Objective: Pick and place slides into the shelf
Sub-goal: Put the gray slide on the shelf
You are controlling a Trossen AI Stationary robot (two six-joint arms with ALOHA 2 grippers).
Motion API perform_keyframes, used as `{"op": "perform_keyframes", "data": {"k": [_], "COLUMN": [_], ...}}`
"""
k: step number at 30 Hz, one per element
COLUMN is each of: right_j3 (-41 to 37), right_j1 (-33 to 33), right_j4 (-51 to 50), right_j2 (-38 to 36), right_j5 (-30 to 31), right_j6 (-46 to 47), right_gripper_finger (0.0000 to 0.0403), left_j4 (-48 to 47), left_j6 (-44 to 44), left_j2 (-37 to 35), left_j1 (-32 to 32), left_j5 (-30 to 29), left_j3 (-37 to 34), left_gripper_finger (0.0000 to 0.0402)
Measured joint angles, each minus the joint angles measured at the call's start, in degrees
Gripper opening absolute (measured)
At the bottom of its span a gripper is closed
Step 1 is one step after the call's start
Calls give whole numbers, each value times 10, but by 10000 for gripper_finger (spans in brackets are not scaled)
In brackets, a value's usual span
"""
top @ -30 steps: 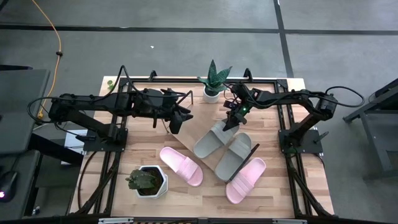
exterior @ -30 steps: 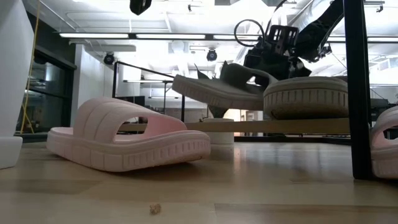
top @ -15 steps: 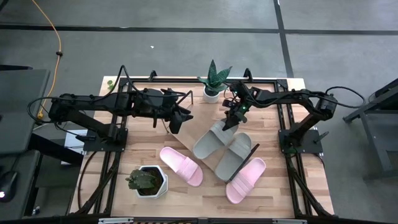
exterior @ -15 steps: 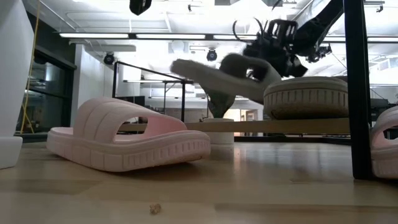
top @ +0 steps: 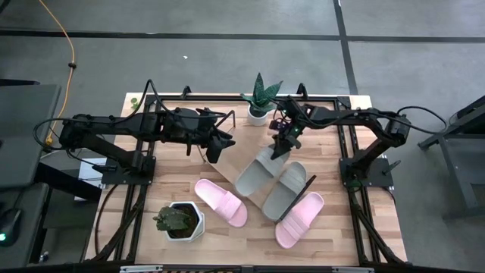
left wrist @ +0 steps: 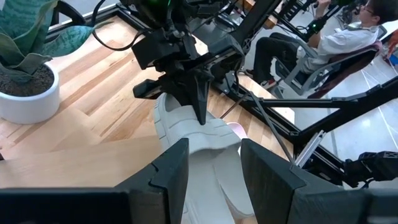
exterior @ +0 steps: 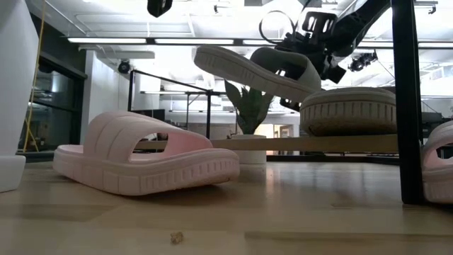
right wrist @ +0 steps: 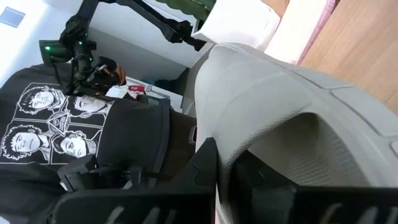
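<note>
My right gripper is going to release the light grey slide on the shelf board (top: 263, 174), next to the second grey slide.
My right gripper (top: 281, 144) is shut on a light grey slide (top: 256, 171), which hangs tilted above the shelf (top: 240, 147) in the low view (exterior: 248, 71). A second grey slide (top: 286, 189) lies sole down on the shelf board (exterior: 304, 144). Two pale pink slides (top: 220, 202) (top: 299, 219) rest on their soles on the tabletop in front of the shelf. My left gripper (top: 218, 146) hovers open over the shelf's left end; its fingers (left wrist: 168, 171) frame the held slide (left wrist: 202, 134) from a distance and touch nothing. My right gripper pinches the grey slide's strap (left wrist: 198, 126) at the slide's far right end between its two fingers. The fingers (left wrist: 200, 106) slant down onto it from the far right. The slide is lifted off the board and tilted, its free end (exterior: 205, 58) highest.
A snake plant in a white pot (top: 259, 106) stands at the far edge behind the shelf. A succulent in a white pot (top: 180, 221) sits near left. The shelf's black wire end frame (exterior: 407, 106) rises at the right. People (right wrist: 62, 137) (left wrist: 348, 37) are beyond the table.
My right gripper has risen a little and tipped, still shut on the grey slide. The slide, which was already held tilted with its left end off the shelf board beside the other grey one, has been lifted further, and its free left end has swung upward.
</note>
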Motion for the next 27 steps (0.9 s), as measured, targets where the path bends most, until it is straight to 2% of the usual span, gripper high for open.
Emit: {"op": "perform_keyframes", "data": {"k": [11, 19, 27], "right_j3": [1, 42, 63], "right_j1": [9, 22, 21], "right_j4": [0, -15, -102], "right_j2": [0, 0, 0], "right_j5": [15, 16, 54], "right_j6": [7, 7, -50], "right_gripper_finger": [0, 0, 0], "left_j4": [-4, -3, -4], "left_j6": [-3, -28, -28], "left_j2": [4, 19, 19], "left_j1": [0, 0, 0], "left_j5": [12, 22, 19], "left_j3": [0, 1, 0], "left_gripper_finger": [136, 136, 136]}}
